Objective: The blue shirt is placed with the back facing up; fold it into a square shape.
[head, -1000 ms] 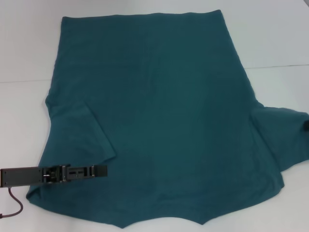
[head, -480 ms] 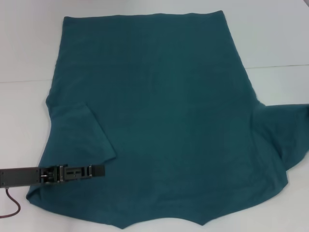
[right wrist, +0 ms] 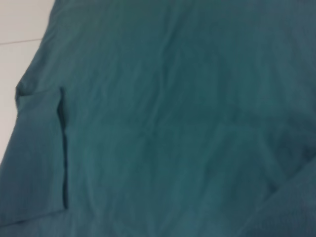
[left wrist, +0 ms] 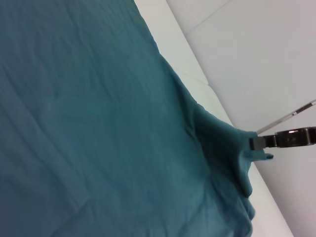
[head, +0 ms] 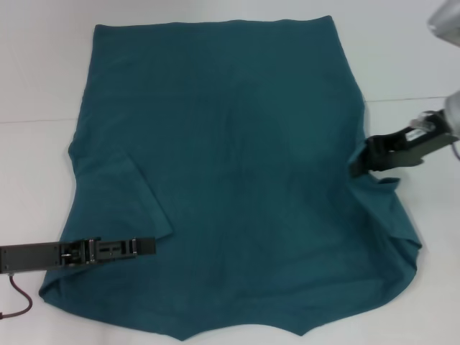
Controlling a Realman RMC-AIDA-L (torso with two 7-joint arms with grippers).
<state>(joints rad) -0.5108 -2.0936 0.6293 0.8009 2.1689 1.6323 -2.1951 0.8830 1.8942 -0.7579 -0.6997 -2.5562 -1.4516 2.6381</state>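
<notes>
Next, I release the bunched sleeve's end, now pulled up against the body, with my right gripper on the shirt's flat back, facing the other folded sleeve [head: 306,208].
The blue shirt [head: 244,144] lies spread flat on the white table [head: 36,72]. Its left sleeve [head: 118,201] is folded in over the body. My left gripper [head: 149,247] lies low across the shirt's lower left part, just below that folded sleeve. At the shirt's right side my right gripper [head: 357,164] is shut on the right sleeve, which is pulled up and bunched in against the body. In the left wrist view the right gripper [left wrist: 254,143] shows far off with fabric of the shirt [left wrist: 98,123] hanging from it. The right wrist view shows the shirt [right wrist: 173,123] and the folded sleeve [right wrist: 39,158].
A dark cable [head: 21,305] trails from the left arm at the table's lower left. White table surface shows on the left, right and far sides of the shirt. A seam line [head: 410,99] crosses the table.
My right arm has come into view from the right. The right sleeve, spread outward before, is now lifted and drawn in to the shirt's side. The left gripper edged slightly left.
</notes>
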